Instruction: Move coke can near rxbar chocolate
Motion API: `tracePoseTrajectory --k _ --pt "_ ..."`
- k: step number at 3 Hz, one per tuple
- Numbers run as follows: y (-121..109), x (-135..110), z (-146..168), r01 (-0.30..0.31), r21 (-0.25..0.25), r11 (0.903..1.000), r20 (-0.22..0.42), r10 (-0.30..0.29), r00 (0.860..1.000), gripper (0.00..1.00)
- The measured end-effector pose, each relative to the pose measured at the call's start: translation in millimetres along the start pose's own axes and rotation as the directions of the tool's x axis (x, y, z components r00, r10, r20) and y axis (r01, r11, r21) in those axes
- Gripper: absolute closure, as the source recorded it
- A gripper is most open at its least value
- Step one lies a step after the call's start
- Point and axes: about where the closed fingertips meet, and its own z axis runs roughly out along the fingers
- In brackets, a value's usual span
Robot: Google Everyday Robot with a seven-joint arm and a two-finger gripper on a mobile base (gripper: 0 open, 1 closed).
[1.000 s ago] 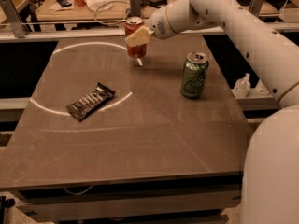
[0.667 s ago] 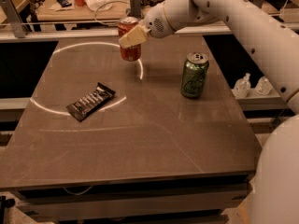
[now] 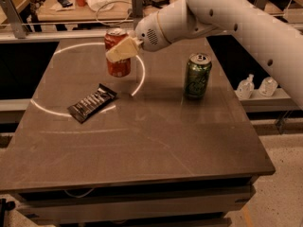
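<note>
Next, my gripper releases the coke can standing up on the table (image 3: 112,88), against the far end of the rxbar chocolate.
The red coke can (image 3: 117,65) with a silver top is upright in my gripper (image 3: 119,50), held just above the table at the back left. The gripper's cream fingers (image 3: 124,49) are shut across the can's upper half. The rxbar chocolate (image 3: 92,102), a flat black wrapper with light lettering, lies at an angle on the table to the front left of the can, a short gap away.
A green can (image 3: 197,76) with a silver top stands upright on the table's right side. The table (image 3: 142,145) is brown with a bright ring of light on it. Two small bottles (image 3: 255,85) sit on a ledge to the right. A cluttered bench (image 3: 85,4) stands behind.
My gripper has carried the coke can leftward and toward the front, closer to the rxbar chocolate. The green can and the bar have not moved.
</note>
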Motion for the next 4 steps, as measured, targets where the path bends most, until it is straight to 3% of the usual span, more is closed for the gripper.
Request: tracePoseTrajectory --k 1,2,3,4 --pt "24 17 19 0.03 -0.007 0.9995 -0.022 -0.03 0.999 1.0" --pt "28 30 32 0.09 0.021 0.9957 -0.049 -0.089 0.995 1.0" --pt "22 39 40 0.153 0.071 0.9857 -0.084 -0.147 0.986 1.0" --pt "23 39 42 0.156 0.07 0.9853 -0.085 -0.15 0.985 0.83"
